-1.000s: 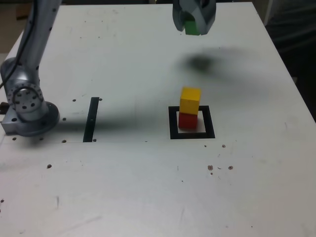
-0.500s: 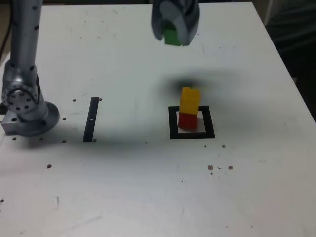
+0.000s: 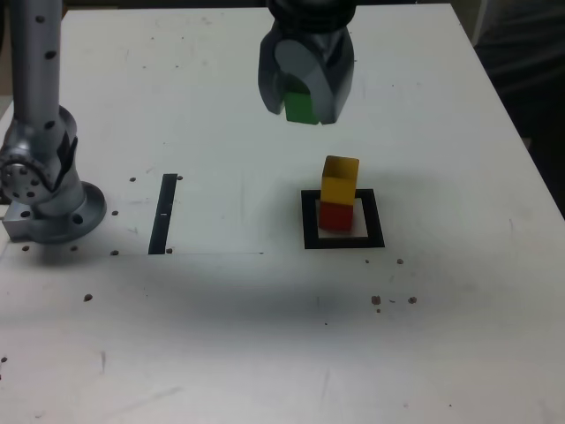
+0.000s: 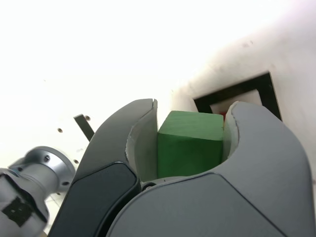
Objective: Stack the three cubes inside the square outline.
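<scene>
Next, my gripper should carry the green cube that I have, now still off to one side of the stack, over the stack and set it down so that it rests on top of the yellow cube point(image 3: 337, 159).
My gripper point(image 3: 303, 108) hangs in the air, shut on the green cube point(image 3: 301, 107), which the wrist view shows clamped between both jaws point(image 4: 189, 143). In the exterior view it is above and a little to the left of the stack. The yellow cube point(image 3: 340, 179) sits slightly tilted on the red cube point(image 3: 335, 215), inside the square outline point(image 3: 342, 220). In the wrist view, part of the square outline point(image 4: 237, 91) shows beyond the jaws, with a sliver of red at its centre.
A narrow black strip point(image 3: 164, 213) lies on the white table at the exterior view's left. The arm's grey base point(image 3: 44, 190) stands at the left edge. Small dark specks dot the table point(image 3: 265, 336).
The gripper with the green cube has moved from the far edge of the table toward the camera and slightly left in the exterior view, closer to the stack. The stack has not moved.
</scene>
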You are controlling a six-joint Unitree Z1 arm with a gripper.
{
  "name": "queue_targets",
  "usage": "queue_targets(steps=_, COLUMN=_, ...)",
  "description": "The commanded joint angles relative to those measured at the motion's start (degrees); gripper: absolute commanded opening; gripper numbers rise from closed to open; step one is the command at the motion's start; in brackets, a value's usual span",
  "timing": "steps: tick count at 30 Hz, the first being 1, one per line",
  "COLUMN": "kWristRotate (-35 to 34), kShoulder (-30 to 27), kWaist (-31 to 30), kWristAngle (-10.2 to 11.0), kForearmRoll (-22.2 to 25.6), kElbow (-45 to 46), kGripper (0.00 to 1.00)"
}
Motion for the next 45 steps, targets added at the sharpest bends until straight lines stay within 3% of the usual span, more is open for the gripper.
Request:
queue_targets(steps=1, kWristRotate=-0.9, kShoulder=0.0, kWaist=-1.1, kWristAngle=-0.4, kForearmRoll=0.4, kElbow=-0.6, kGripper=0.28)
queue_targets(steps=17, kWristRotate=-4.9, kShoulder=4.0, kWaist=-7.2, kWristAngle=-3.5, kForearmRoll=2.8, kElbow=-4.8, kGripper=0.28)
queue_targets(steps=31, kWristRotate=-4.9, kShoulder=7.1, kWaist=-7.2, kWristAngle=-3.9, kForearmRoll=1.3, kElbow=-5.8, kGripper=0.3)
queue_targets(steps=34, kWristRotate=-4.9, kShoulder=7.4, kWaist=-7.2, kWristAngle=-3.8, kForearmRoll=1.2, kElbow=-5.8, kGripper=0.42)
queue_targets(steps=38, kWristRotate=-4.8, kShoulder=7.5, kWaist=-7.1, kWristAngle=-3.8, kForearmRoll=0.8, kElbow=-5.6, kGripper=0.81)
queue_targets(steps=40, kWristRotate=-4.7, kShoulder=7.6, kWaist=-7.1, kWristAngle=-3.8, kForearmRoll=0.5, kElbow=-5.4, kGripper=0.94)
queue_targets(steps=45, kWristRotate=-4.6, kShoulder=7.6, kWaist=-6.6, kWristAngle=-3.9, kForearmRoll=-0.1, kElbow=-4.8, kGripper=1.0)
